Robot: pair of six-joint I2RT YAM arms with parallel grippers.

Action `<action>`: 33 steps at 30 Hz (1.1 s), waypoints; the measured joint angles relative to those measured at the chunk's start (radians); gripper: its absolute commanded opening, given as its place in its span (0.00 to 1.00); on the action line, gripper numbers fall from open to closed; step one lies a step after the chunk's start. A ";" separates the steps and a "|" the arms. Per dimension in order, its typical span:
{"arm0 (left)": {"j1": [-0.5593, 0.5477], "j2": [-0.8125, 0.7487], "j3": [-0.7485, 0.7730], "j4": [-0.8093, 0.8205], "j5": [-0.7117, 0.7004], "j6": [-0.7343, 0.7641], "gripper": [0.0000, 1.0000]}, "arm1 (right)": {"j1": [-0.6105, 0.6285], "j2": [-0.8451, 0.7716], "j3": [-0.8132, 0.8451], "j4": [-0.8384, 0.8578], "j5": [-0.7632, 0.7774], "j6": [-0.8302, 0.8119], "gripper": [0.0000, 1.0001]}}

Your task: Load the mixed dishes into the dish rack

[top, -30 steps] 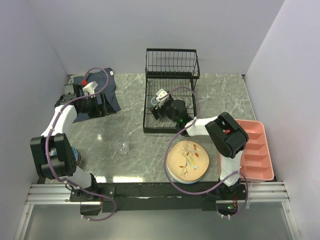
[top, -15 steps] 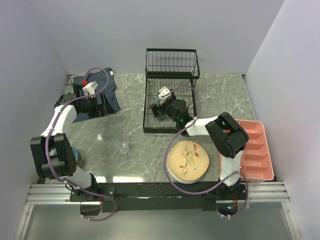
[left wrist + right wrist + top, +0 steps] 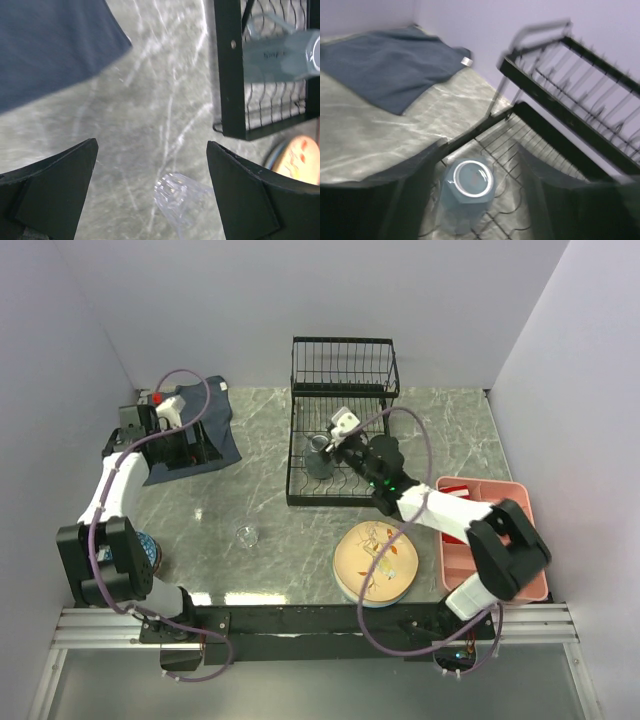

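Observation:
Next, my left gripper goes to the clear glass on the marble and closes on the glass's rim (image 3: pixel 246 527) (image 3: pixel 205 191).
A small blue cup (image 3: pixel 317 456) (image 3: pixel 468 186) stands upside down on the slotted base of the black wire dish rack (image 3: pixel 342 390) (image 3: pixel 555 107) (image 3: pixel 227 75). My right gripper (image 3: pixel 336 445) (image 3: pixel 480 149) hovers just above and beside it, open, its blurred fingers not touching the cup. The peach plate (image 3: pixel 374 562) (image 3: pixel 300 156) lies near the front. A clear glass (image 3: pixel 246 535) (image 3: pixel 180 196) stands upright on the marble. My left gripper (image 3: pixel 203 448) (image 3: pixel 151 150) is open and empty over the cloth's edge, far from the glass.
A dark blue cloth (image 3: pixel 225 420) (image 3: pixel 50 45) (image 3: pixel 385 65) covers the back left corner. The pink compartmented tray (image 3: pixel 520 530) sits at the right edge under the right arm. A patterned bowl (image 3: pixel 150 548) is half hidden beside the left arm's base.
My right gripper has drawn back from the blue cup, which now stands alone in the rack, and its arm has swung right over the tray. The left gripper shifted slightly back.

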 measured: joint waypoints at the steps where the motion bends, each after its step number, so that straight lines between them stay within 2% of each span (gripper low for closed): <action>1: 0.004 -0.015 0.000 0.008 -0.016 -0.001 0.96 | 0.002 -0.028 0.000 -0.024 -0.019 -0.013 0.00; 4: 0.014 -0.062 0.000 0.033 -0.043 -0.002 0.96 | 0.006 -0.074 0.033 -0.184 -0.116 -0.077 0.00; 8: 0.016 -0.125 -0.002 0.072 -0.056 -0.005 0.96 | 0.013 0.025 0.192 -0.520 -0.206 -0.201 0.00; 15: 0.016 -0.216 -0.076 0.139 -0.065 -0.028 0.96 | 0.014 0.152 0.249 -0.789 -0.205 -0.350 0.00; 18: 0.016 -0.216 -0.101 0.142 -0.065 -0.031 0.96 | 0.014 0.169 0.261 -0.842 -0.192 -0.379 0.00; 24: 0.016 -0.216 -0.119 0.153 -0.064 -0.046 0.96 | 0.014 0.204 0.296 -0.837 -0.144 -0.397 0.00; 33: 0.016 -0.195 -0.130 0.163 -0.064 -0.051 0.96 | 0.013 0.376 0.430 -0.803 -0.019 -0.414 0.00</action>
